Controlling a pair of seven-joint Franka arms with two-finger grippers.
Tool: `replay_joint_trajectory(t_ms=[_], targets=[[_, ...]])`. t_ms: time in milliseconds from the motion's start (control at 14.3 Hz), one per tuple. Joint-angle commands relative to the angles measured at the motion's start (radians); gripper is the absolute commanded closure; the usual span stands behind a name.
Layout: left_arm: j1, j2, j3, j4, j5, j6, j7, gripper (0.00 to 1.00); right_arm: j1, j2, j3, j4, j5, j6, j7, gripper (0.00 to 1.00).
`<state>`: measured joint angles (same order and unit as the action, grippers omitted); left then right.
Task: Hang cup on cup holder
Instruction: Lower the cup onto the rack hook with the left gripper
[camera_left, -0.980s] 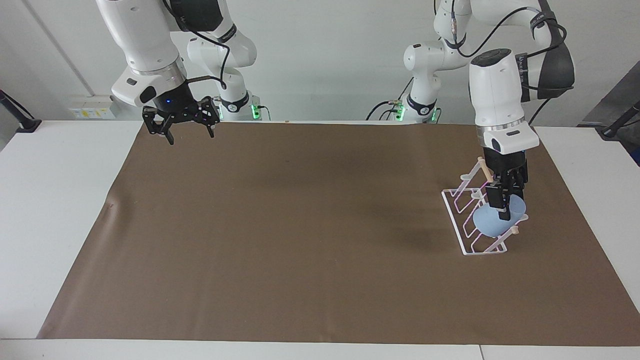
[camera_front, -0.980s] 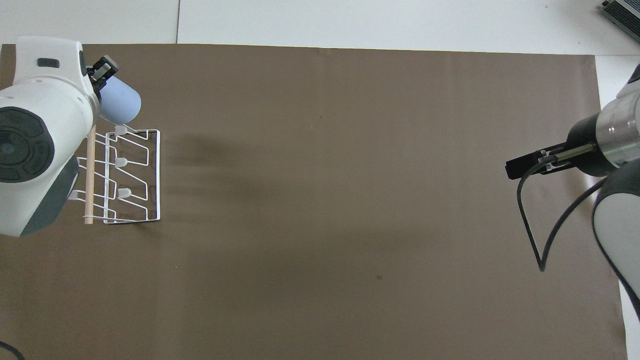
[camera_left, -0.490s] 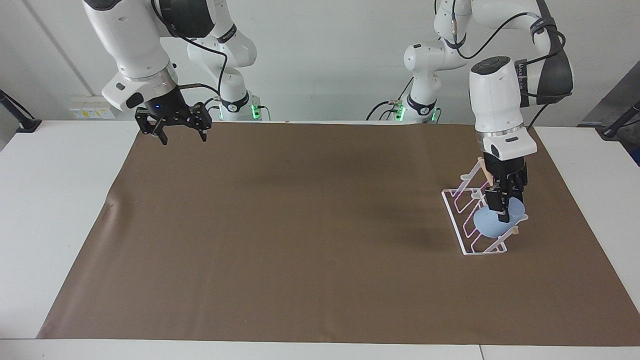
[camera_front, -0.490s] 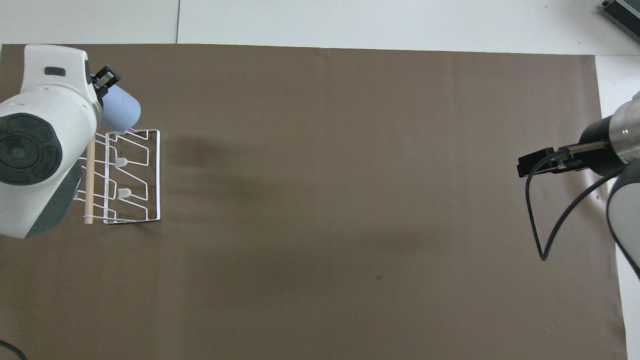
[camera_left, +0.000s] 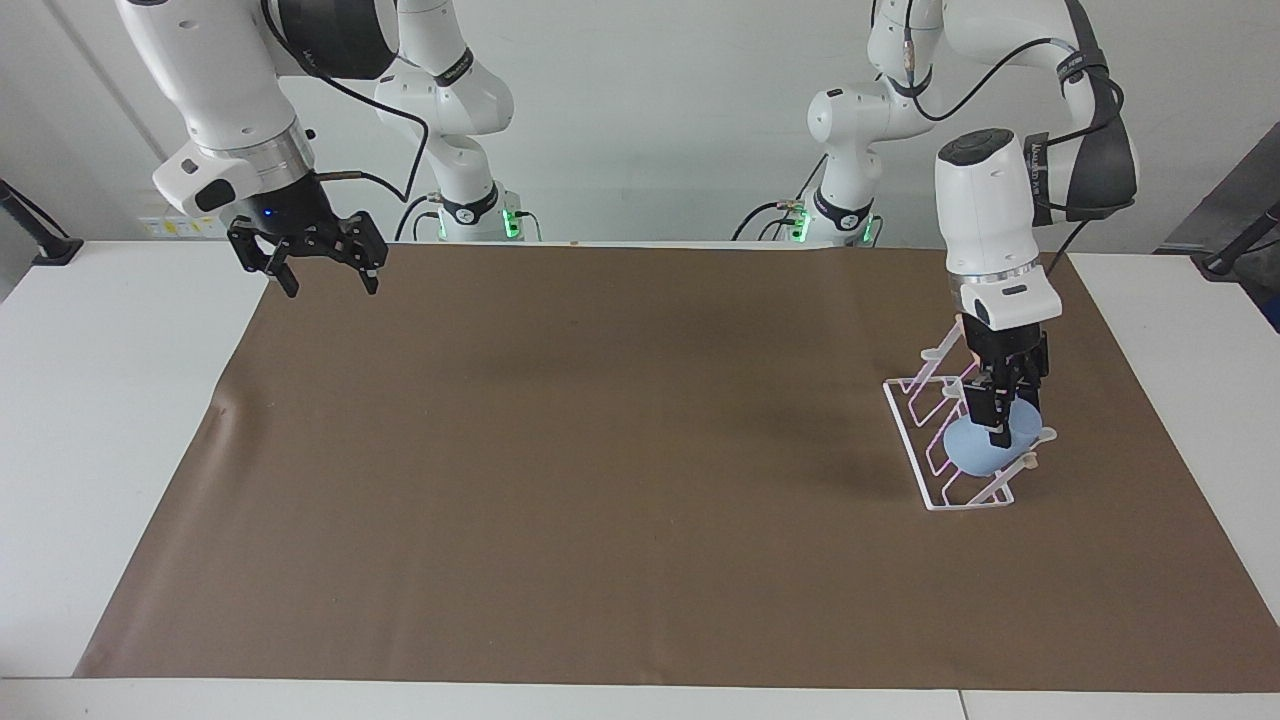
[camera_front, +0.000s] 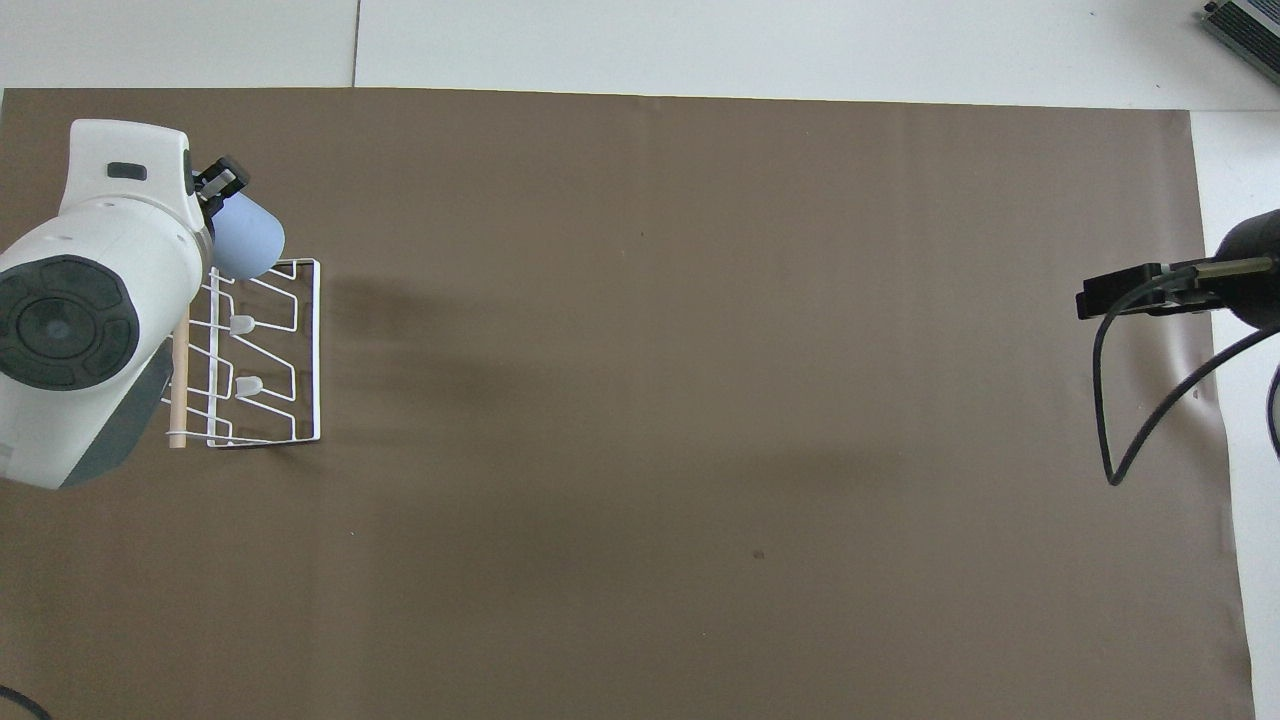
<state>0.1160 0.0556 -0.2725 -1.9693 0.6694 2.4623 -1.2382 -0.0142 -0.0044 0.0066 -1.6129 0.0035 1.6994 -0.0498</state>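
The robot's left gripper will release the light blue cup on the farthest peg of the white wire cup holder (camera_front: 277, 280).
The light blue cup (camera_left: 972, 451) is tilted, its base toward the middle of the table, low on the end of the white wire cup holder (camera_left: 912, 424) farthest from the robots. My left gripper (camera_left: 996, 428) is shut on the cup's rim from above. In the overhead view the cup (camera_front: 248, 238) covers the farthest peg of the cup holder (camera_front: 303, 350), with the left gripper (camera_front: 214, 200) beside it. I cannot tell if the cup rests on the peg. My right gripper (camera_left: 322, 285) is open and empty, raised over the mat's edge at the right arm's end; part of it shows in the overhead view (camera_front: 1102, 301).
A brown mat (camera_left: 600, 480) covers most of the white table (camera_left: 110, 420). The rack's wooden dowel (camera_front: 179, 400) and two free pegs (camera_front: 241, 323) lie nearer to the robots than the cup. A black cable (camera_front: 1110, 440) hangs from the right arm.
My left gripper has lowered the cup onto the rack's farthest peg. My right gripper has drawn back toward its own end of the table.
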Motion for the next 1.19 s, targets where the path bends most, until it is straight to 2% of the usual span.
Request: replay_joint_trajectory(t_ms=[0,350,700,770,840,910,980,1120], targets=[[0.016,-0.043,-0.005,-0.057,0.022,0.029,-0.001,1.00,0.005,-0.019,0.000,-0.032,-0.013,0.049,0.018,0.00],[0.037,-0.066,-0.005,-0.118,0.021,0.082,-0.001,1.00,0.002,-0.026,-0.002,-0.050,-0.013,0.016,0.016,0.00],[0.036,-0.069,-0.007,-0.129,0.022,0.087,-0.041,1.00,0.002,-0.037,-0.002,-0.065,-0.014,-0.014,0.018,0.00],[0.037,-0.069,-0.007,-0.134,0.022,0.087,-0.041,0.92,0.002,-0.037,-0.002,-0.065,-0.014,-0.012,0.016,0.00],[0.037,-0.069,-0.007,-0.134,0.021,0.087,-0.043,0.53,0.002,-0.037,-0.002,-0.065,-0.014,-0.012,0.016,0.00],[0.037,-0.069,-0.007,-0.132,0.021,0.087,-0.041,0.11,0.002,-0.037,-0.002,-0.065,-0.014,-0.012,0.018,0.00],[0.037,-0.069,-0.007,-0.132,0.021,0.087,-0.043,0.00,-0.004,-0.037,-0.002,-0.065,-0.014,-0.012,0.018,0.00],[0.036,-0.066,-0.007,-0.123,0.021,0.087,-0.043,0.00,-0.007,-0.037,-0.003,-0.068,-0.013,-0.012,0.018,0.00]])
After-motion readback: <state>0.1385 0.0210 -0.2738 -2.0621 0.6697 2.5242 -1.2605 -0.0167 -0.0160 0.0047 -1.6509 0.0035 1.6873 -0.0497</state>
